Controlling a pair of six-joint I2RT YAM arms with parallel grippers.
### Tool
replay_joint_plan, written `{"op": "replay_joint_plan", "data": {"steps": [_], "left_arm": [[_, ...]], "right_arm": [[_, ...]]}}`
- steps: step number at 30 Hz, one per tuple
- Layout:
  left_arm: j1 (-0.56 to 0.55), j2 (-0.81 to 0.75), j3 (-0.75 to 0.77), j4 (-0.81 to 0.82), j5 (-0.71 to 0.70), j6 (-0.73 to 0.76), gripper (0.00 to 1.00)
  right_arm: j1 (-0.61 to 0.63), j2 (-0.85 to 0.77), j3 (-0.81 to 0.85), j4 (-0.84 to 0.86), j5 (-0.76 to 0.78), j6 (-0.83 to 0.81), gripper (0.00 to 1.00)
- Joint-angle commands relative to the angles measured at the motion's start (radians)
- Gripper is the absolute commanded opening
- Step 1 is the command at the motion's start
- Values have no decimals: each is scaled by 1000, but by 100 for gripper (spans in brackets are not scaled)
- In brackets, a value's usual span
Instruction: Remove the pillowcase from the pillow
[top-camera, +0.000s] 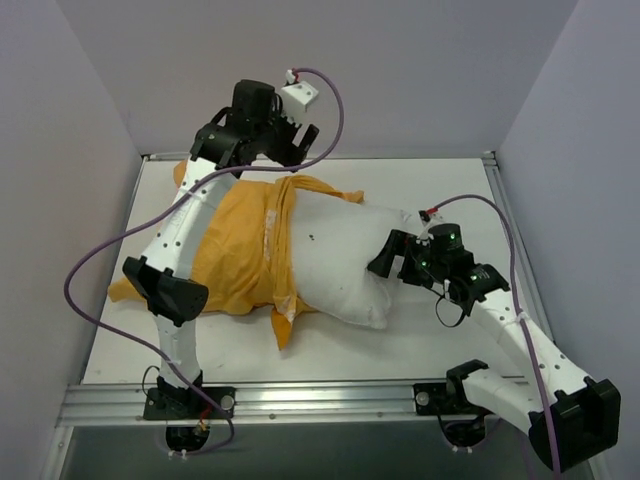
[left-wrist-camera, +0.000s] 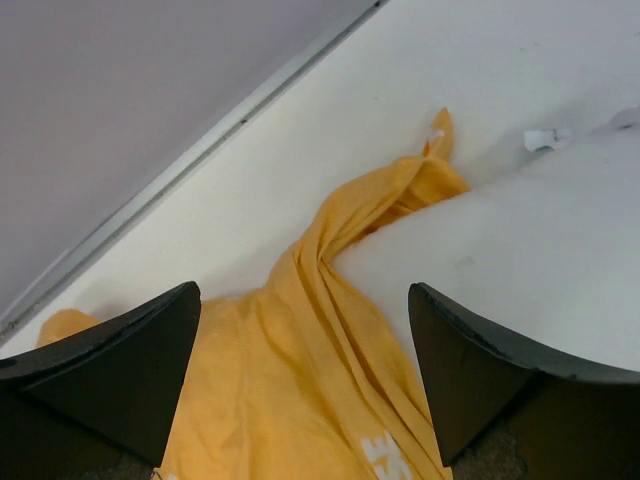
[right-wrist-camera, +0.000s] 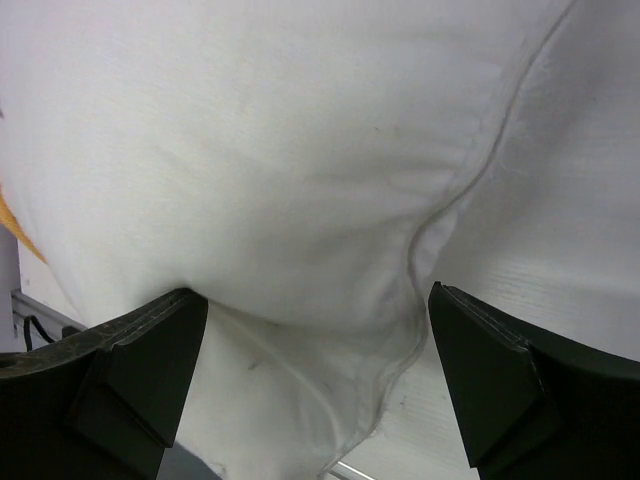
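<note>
My right gripper is going to close on the bare end of the white pillow (top-camera: 366, 251) (right-wrist-camera: 275, 230), a little inward from the pillow's seam, to hold it.
The orange-yellow pillowcase (top-camera: 235, 255) lies bunched over the left half of the white pillow (top-camera: 335, 255). The pillow's right half is bare. My left gripper (top-camera: 295, 140) is open and empty, raised over the far edge of the cloth. In the left wrist view the pillowcase (left-wrist-camera: 290, 380) and its folded hem lie between and below the left gripper (left-wrist-camera: 305, 385), with the pillow (left-wrist-camera: 500, 250) to the right. My right gripper (top-camera: 390, 260) is open at the pillow's right end. In the right wrist view the right gripper (right-wrist-camera: 315, 385) straddles the pillow (right-wrist-camera: 300, 170) and its seam, without closing on it.
The white table (top-camera: 440, 180) is boxed in by grey walls at the back and both sides. A metal rail (top-camera: 320, 400) runs along the near edge. Purple cables loop off both arms. A small white tag (left-wrist-camera: 547, 138) sticks out at the pillow's far corner.
</note>
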Motion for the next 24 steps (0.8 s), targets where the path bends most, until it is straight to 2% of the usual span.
{"op": "replay_joint_plan", "data": {"steps": [1,2,6,9,13,17,21,23,24], "left_arm": [[-18,-92,-88,-177,31,-99,94],[-25,-120,-217,-159,25,-102,94],[-78,-226,-508,-70,-72,-85,94],[-88,-241,-599,-39,-81,-100,94],[-104,-224,-636,-8,-93,-114,94],[-113,-198,-645,4,-109,-120,94],[-111,-194,-668,16,-105,-119,98],[-111,-197,-680,21,-102,-116,100],[-110,-201,-683,23,-101,-116,100]], "right_arm": [[-16,4,62,12,17,-26,100],[-19,2,68,26,6,-26,100],[-24,7,42,106,-38,9,100],[-29,44,-22,216,-31,49,100],[-9,119,-69,351,-26,87,100],[71,211,-75,411,101,89,100],[97,353,-95,489,89,97,100],[102,432,-103,505,92,86,94],[102,455,-103,511,89,80,79]]}}
